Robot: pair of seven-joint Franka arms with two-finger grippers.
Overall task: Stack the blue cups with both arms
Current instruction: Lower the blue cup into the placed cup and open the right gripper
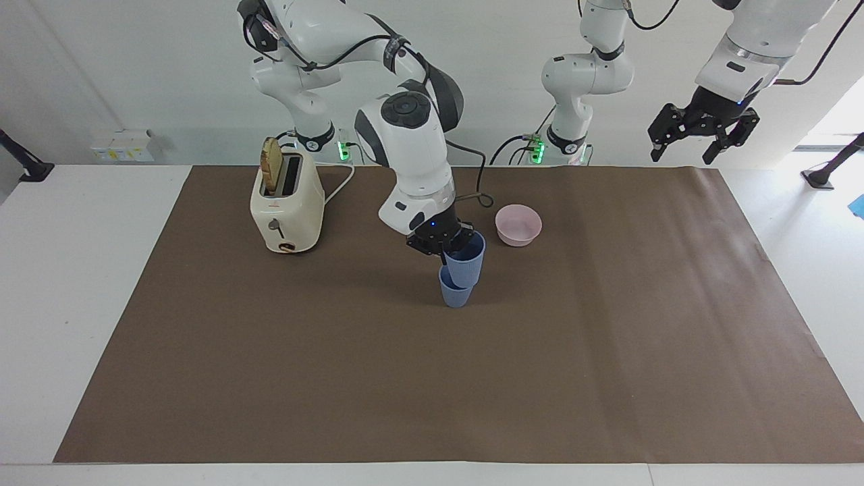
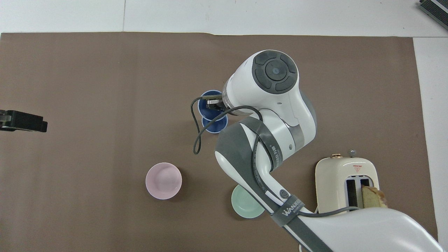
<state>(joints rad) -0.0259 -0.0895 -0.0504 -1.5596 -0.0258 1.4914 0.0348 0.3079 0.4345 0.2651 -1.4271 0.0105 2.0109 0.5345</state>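
The held blue cup will leave my right gripper inside the second blue cup [image 2: 215, 120] standing upright on the brown mat.
My right gripper [image 1: 445, 244] is shut on the rim of one blue cup [image 1: 466, 260] and holds it tilted, right over the second blue cup [image 1: 455, 295]. The held cup's base is at the mouth of the second cup, which stands upright mid-table. In the overhead view the held cup [image 2: 206, 108] overlaps the standing cup [image 2: 214, 126], with the right gripper [image 2: 214, 104] at its rim. My left gripper [image 1: 702, 138] is open and empty, waiting high over the left arm's end of the table; it also shows in the overhead view [image 2: 24, 120].
A cream toaster [image 1: 287, 209] with a bread slice stands toward the right arm's end. A pink bowl [image 1: 518, 225] sits nearer to the robots than the cups. A mint-green bowl [image 2: 245, 206] is partly under the right arm. A brown mat [image 1: 607, 351] covers the table.
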